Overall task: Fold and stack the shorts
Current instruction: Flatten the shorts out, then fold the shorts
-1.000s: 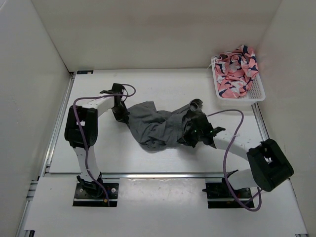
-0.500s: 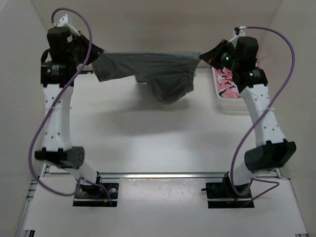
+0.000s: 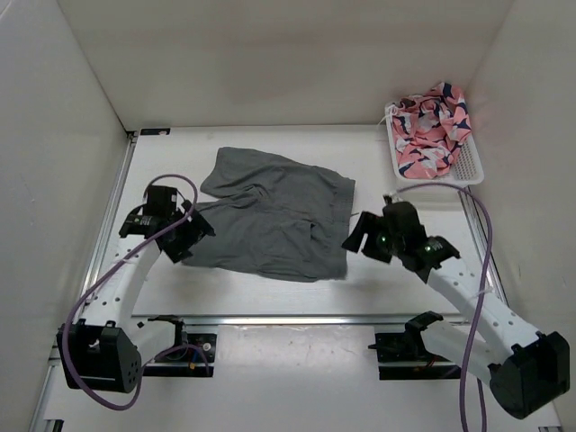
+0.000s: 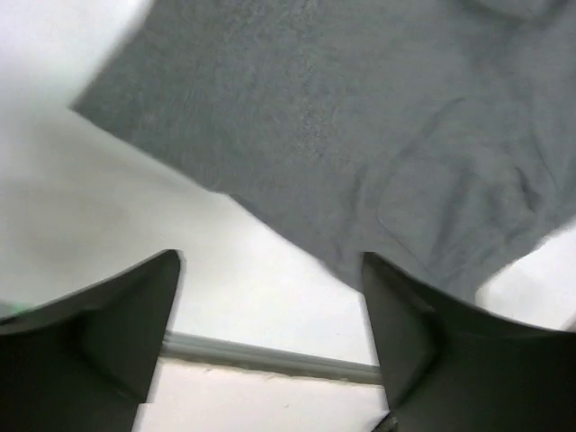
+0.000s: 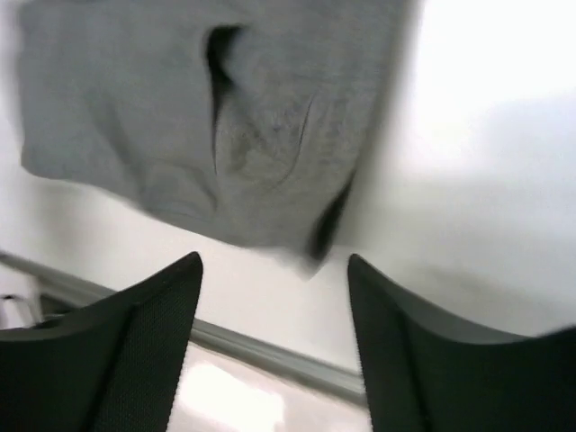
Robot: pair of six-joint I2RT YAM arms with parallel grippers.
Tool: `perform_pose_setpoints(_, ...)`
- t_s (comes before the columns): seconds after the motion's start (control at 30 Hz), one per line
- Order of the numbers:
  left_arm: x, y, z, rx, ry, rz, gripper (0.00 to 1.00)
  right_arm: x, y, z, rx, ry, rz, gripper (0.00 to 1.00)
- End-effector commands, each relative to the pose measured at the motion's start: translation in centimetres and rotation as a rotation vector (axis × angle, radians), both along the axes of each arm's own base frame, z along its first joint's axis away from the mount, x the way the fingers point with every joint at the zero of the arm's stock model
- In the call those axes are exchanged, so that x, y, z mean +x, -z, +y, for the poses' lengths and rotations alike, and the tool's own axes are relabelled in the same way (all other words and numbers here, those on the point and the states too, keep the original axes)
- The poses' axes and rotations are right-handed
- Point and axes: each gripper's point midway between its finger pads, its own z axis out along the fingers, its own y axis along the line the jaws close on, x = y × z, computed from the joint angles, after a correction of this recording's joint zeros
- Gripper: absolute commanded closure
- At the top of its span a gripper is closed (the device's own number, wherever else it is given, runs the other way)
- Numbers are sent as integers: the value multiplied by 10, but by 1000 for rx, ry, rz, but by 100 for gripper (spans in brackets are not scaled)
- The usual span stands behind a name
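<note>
The grey shorts' near corner [image 3: 343, 276] [image 5: 310, 259] is on the basket's side, close to the pocket slit. My right gripper will go there next and close on it.
The grey shorts [image 3: 274, 211] lie spread out flat on the white table, waistband side toward the right. My left gripper [image 3: 198, 232] hovers at their near left corner, open, with only bare table between its fingers. My right gripper [image 3: 357, 236] sits just right of their near right corner, open and empty too. In the left wrist view the shorts [image 4: 360, 135] fill the upper part, ahead of that gripper [image 4: 270, 270]. In the right wrist view the shorts [image 5: 225, 117], with a dark pocket slit, lie beyond that gripper [image 5: 274, 265].
A white basket [image 3: 471, 169] holding pink patterned cloth [image 3: 432, 130] stands at the back right corner. A metal rail [image 3: 288, 318] runs along the table's near edge. White walls close in the left, back and right sides.
The shorts went from a crumpled heap, to hanging stretched between both raised grippers, to lying flat. Both grippers have let go, opened and risen above the table.
</note>
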Motion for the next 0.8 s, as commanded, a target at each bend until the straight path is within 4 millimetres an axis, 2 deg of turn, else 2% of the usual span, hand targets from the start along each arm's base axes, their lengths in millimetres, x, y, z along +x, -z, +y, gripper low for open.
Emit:
perform_pose_setpoints(0.0, -3, -16, 5, 3, -60, -81, 2, -17, 20, -30, 0, 225, 67, 21)
perform_pose_setpoints(0.03, -5, -15, 5, 4, -60, -72, 1, -21, 17, -34, 24, 260, 59, 21)
perform_pose_setpoints(0.07, -11, -11, 6, 6, -60, -57, 1, -25, 24, -39, 48, 332, 92, 21)
perform_pose_setpoints(0.13, -19, 1, 9, 11, -97, -8, 5, -31, 23, -41, 98, 370, 96, 21)
perform_pose_setpoints(0.17, -24, 8, 12, 20, -117, 19, 5, -35, 32, -41, 123, 410, 130, 21)
perform_pose_setpoints(0.23, -31, 21, 21, 25, -183, 69, 6, -41, 37, -31, 184, 392, 177, 23)
perform_pose_setpoints(0.27, -30, 27, 24, 29, -197, 95, 6, -46, 47, -27, 213, 410, 223, 23)
perform_pose_setpoints(0.33, -34, 41, 33, 34, -237, 154, 6, -43, 46, -15, 292, 390, 233, 23)
perform_pose_setpoints(0.37, -32, 42, 24, -41, -221, 170, 6, -50, 60, -9, 312, 376, 282, 22)
perform_pose_setpoints(0.4, -33, 55, 22, -89, -233, 209, 6, -49, 63, -4, 350, 383, 304, 22)
perform_pose_setpoints(0.43, -34, 60, 17, -119, -219, 224, 6, -42, 57, 4, 409, 371, 278, 22)
perform_pose_setpoints(0.47, -34, 65, 14, -136, -226, 237, 5, -46, 72, 5, 412, 383, 320, 22)
perform_pose_setpoints(0.53, -36, 76, 25, -109, -275, 270, 4, -45, 69, 16, 458, 373, 333, 23)
perform_pose_setpoints(0.6, -31, 84, 35, -89, -319, 281, 2, -49, 80, 18, 428, 367, 359, 23)
perform_pose_setpoints(0.67, -27, 91, 44, -74, -332, 291, 2, -45, 81, 21, 432, 371, 355, 23)
perform_pose_setpoints(0.77, -25, 104, 46, -74, -344, 331, 4, -39, 88, 23, 425, 390, 363, 24)
